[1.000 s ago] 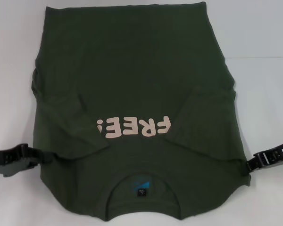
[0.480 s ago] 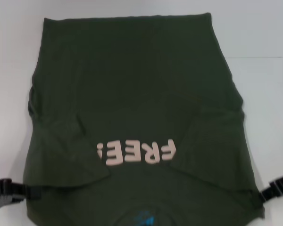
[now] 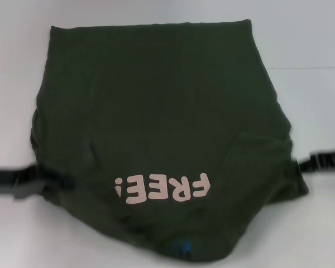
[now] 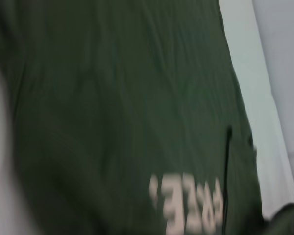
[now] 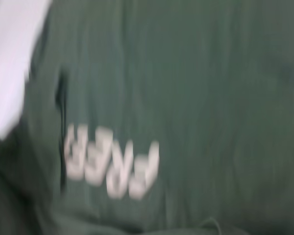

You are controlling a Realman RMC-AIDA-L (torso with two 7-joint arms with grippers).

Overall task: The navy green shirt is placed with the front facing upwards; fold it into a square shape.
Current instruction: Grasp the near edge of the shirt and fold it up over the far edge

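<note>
Next, my right gripper releases the shirt's shoulder, now at the raised collar end, on the cloth beside its side edge [image 3: 255, 68], just short of the corner of the shirt's hem.
The navy green shirt [image 3: 156, 111] lies front up on the white table, hem at the far end. Its pale pink "FREE!" print [image 3: 163, 188] reads upside down from the head view. The collar end is raised off the table and bulges toward me, with a bit of blue label [image 3: 181, 247] at the near edge. My left gripper [image 3: 40, 181] meets the shirt's left shoulder edge and my right gripper [image 3: 302, 167] the right one, both shut on the cloth. Both sleeves lie folded in over the front. The wrist views show green cloth [image 4: 112, 98] [image 5: 210, 98] and the print [image 4: 188, 205] [image 5: 110, 166].
White table [image 3: 307, 44] surrounds the shirt, with bare surface on both sides and beyond the hem. A faint seam [image 3: 312, 68] crosses the table at the far right. Nothing else stands on it.
Both grippers have lifted the collar end: it first rose toward the camera, then moved away from me, and the collar now curls under at the near edge. The hem slid a little toward me.
</note>
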